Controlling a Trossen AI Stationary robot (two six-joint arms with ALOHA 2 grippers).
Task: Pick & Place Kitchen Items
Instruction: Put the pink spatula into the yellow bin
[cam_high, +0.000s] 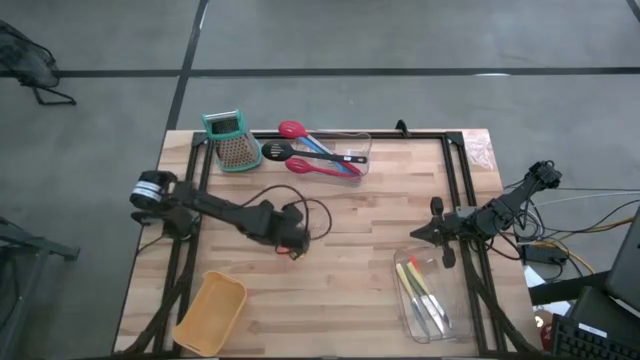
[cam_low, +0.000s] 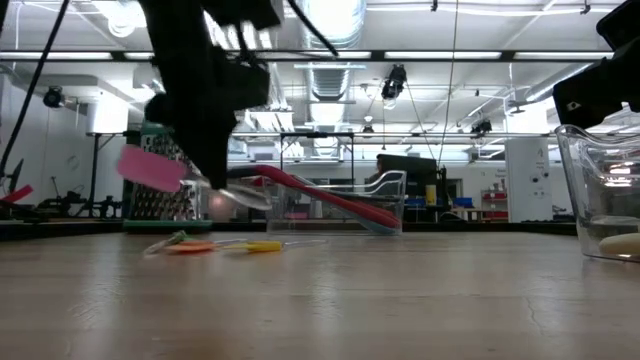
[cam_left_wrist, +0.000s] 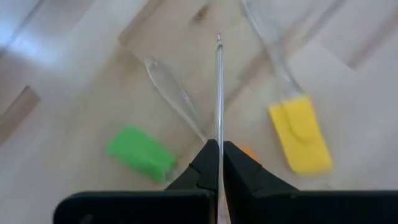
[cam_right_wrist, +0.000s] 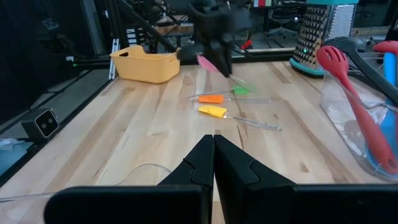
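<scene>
Next, I release the pink spatula from my left gripper inside the tan bin (cam_high: 213, 311) at the near corner of the table.
My left gripper (cam_high: 296, 238) hovers over the middle of the table, shut on a small spatula with a pink head (cam_low: 150, 167) and a clear handle (cam_left_wrist: 219, 87). On the table below it lie a green-headed tool (cam_left_wrist: 140, 151), a yellow-headed tool (cam_left_wrist: 298, 134) and an orange piece (cam_right_wrist: 211, 98), the first two with clear handles. My right gripper (cam_right_wrist: 213, 140) is shut and empty, level over the table's right part (cam_high: 416, 236). A red spoon (cam_high: 292, 129), a blue spoon and a black ladle (cam_high: 276, 151) lie in the far clear bin (cam_high: 350, 160). My left gripper pinches the pink spatula between its two fingers, on the clear handle (cam_left_wrist: 219, 134) close to the head. The handle runs on forward past the fingertips, edge-on; the pink head (cam_right_wrist: 208, 62) sticks out the other way. The spatula is lifted clear of the table.
A teal-topped metal grater (cam_high: 232, 140) stands at the far left. A tan bin (cam_high: 212, 312) sits at the near left corner. A second clear bin (cam_high: 425, 295) with yellow and green tools sits at the near right. Bare wood lies between the arms.
</scene>
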